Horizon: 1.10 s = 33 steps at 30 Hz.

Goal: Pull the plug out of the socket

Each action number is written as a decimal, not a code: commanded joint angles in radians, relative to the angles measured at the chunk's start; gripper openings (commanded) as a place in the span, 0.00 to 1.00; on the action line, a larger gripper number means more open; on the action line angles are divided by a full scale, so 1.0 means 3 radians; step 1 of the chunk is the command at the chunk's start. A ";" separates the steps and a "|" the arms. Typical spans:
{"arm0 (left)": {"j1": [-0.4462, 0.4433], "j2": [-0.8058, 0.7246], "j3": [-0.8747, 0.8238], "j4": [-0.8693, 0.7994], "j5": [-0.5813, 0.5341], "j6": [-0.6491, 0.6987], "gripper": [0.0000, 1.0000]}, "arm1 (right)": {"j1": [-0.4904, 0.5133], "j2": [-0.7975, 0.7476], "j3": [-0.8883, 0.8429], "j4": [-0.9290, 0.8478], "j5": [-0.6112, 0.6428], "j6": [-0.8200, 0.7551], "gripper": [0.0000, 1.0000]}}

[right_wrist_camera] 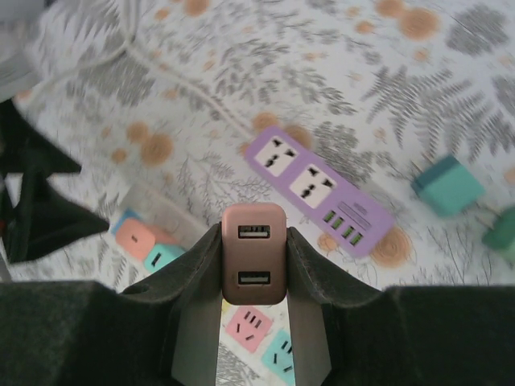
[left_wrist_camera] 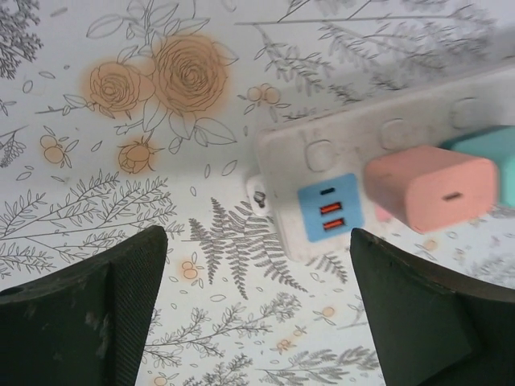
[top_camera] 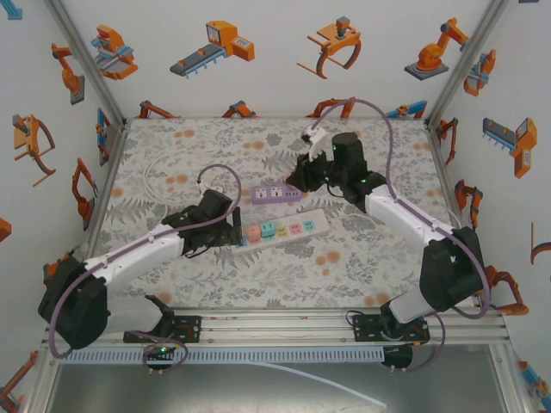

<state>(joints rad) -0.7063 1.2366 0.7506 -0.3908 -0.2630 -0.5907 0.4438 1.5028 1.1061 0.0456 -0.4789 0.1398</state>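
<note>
My right gripper should release the brownish-pink USB charger plug on the floral cloth [top_camera: 338, 183] close to the green adapter.
My right gripper [right_wrist_camera: 253, 259] is shut on a brownish-pink USB charger plug [right_wrist_camera: 253, 241], which hangs clear above the table. Below it lies the white power strip [right_wrist_camera: 145, 199], with a bare pink socket [right_wrist_camera: 248, 324] and a teal socket [right_wrist_camera: 279, 355] showing under the plug. From above, the right gripper [top_camera: 303, 176] hovers behind the white strip [top_camera: 314, 224]. My left gripper [left_wrist_camera: 257, 314] is open over the table at the strip's left end [left_wrist_camera: 354, 137], touching nothing. A salmon plug [left_wrist_camera: 430, 186] and a teal plug [left_wrist_camera: 491, 153] sit in the strip.
A purple power strip [top_camera: 276, 194] lies just behind the white one, its cord running to the back left. A loose teal adapter [right_wrist_camera: 447, 185] rests on the floral cloth to the right. Printed walls enclose the table.
</note>
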 commanded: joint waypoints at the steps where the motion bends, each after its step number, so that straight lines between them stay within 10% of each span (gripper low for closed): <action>1: 0.0012 -0.0293 0.0090 -0.0080 0.0160 0.0128 0.88 | -0.0289 -0.0090 -0.0081 0.0295 0.0370 0.1241 0.15; 16: -0.0084 -0.1409 0.0078 0.0592 0.1615 0.0582 0.93 | -0.1098 0.0619 -0.0263 0.0551 0.0685 0.2227 0.17; 33: -0.0177 -0.1732 -0.0027 0.0443 0.1412 0.0667 0.97 | -0.1111 0.1414 -0.0063 0.0823 0.0771 0.2272 0.27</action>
<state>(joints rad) -0.7540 0.7273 0.7555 -0.2481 0.1783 -0.4122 0.1162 1.9079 1.0519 0.2501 -0.2680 0.8154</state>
